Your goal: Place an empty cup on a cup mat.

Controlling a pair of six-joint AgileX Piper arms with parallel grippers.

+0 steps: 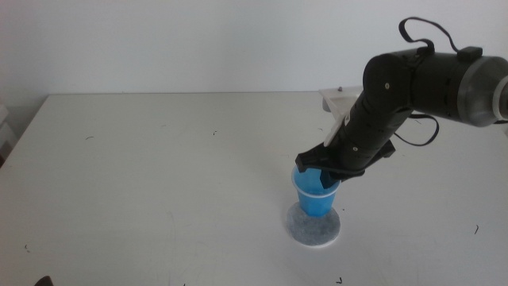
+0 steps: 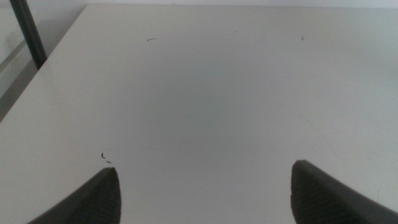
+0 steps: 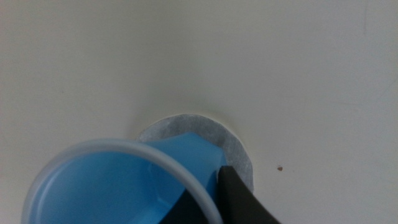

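Observation:
I should set the blue cup down with my right gripper on the middle of the speckled grey cup mat (image 1: 314, 225) (image 3: 195, 170).
The blue cup (image 1: 316, 195) is upright over the speckled grey cup mat (image 1: 305, 228), its base at the mat's middle. I cannot tell whether the base touches the mat. My right gripper (image 1: 322, 168) comes in from the right and is shut on the cup's rim. In the right wrist view the cup (image 3: 118, 180) fills the near part, one dark jaw is against its outer wall, and the mat (image 3: 186, 124) shows beyond it. The cup looks empty. My left gripper (image 2: 205, 193) is open and empty over bare table, only a dark tip (image 1: 44, 280) showing in the middle view.
A pale flat bracket is fixed to the right arm. The white table (image 1: 159, 159) has a few small dark specks. A dark post (image 2: 28, 34) stands beyond the table's edge in the left wrist view.

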